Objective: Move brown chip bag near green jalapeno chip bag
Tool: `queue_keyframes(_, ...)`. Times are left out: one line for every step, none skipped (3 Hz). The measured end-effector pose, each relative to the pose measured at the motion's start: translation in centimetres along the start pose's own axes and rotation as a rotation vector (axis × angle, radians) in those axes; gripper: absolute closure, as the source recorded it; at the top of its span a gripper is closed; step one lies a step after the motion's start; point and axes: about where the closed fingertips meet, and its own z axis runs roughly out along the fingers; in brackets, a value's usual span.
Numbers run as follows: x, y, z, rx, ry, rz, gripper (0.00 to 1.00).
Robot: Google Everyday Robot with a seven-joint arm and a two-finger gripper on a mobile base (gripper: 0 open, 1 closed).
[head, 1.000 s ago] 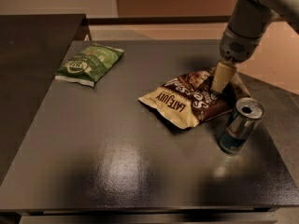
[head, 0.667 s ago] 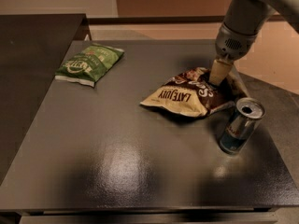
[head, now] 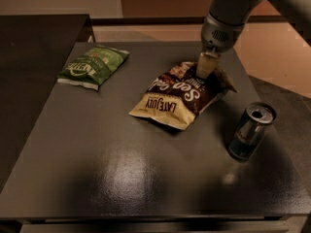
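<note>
I need to let go of the brown chip bag on the table (head: pixel 115 79) with my gripper, against the edge of the green jalapeno chip bag that faces the can.
The brown chip bag (head: pixel 181 97) lies in the middle of the dark table, its cream "LATE JULY" end toward me and its far end raised. My gripper (head: pixel 206 68) comes down from the upper right and is shut on that far end of the bag. The green jalapeno chip bag (head: pixel 93 66) lies flat at the table's far left, well apart from the brown bag.
A silver-blue drink can (head: pixel 251 131) stands upright at the right, just right of the brown bag. The dark table (head: pixel 121 178) ends at its front edge below. A second dark surface (head: pixel 34 47) adjoins at the left.
My gripper has moved left with the brown bag's far end in it. The bag has slid left, away from the can and toward the green bag.
</note>
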Motion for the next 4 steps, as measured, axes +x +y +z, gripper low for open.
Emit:
queue_keyframes(-4.5, 0.9, -0.6, 0.006, -0.054, -0.077, 1.00)
queue_keyframes(-8.9, 1.7, -1.4, 0.007, -0.118, -0.144, 1.00)
queue_keyframes(-12.8, 2.6, -1.7, 0.001, -0.186, -0.219, 1.00)
queue_keyframes(-16.0, 3.2, -1.6, -0.008, -0.241, -0.281, 0.82)
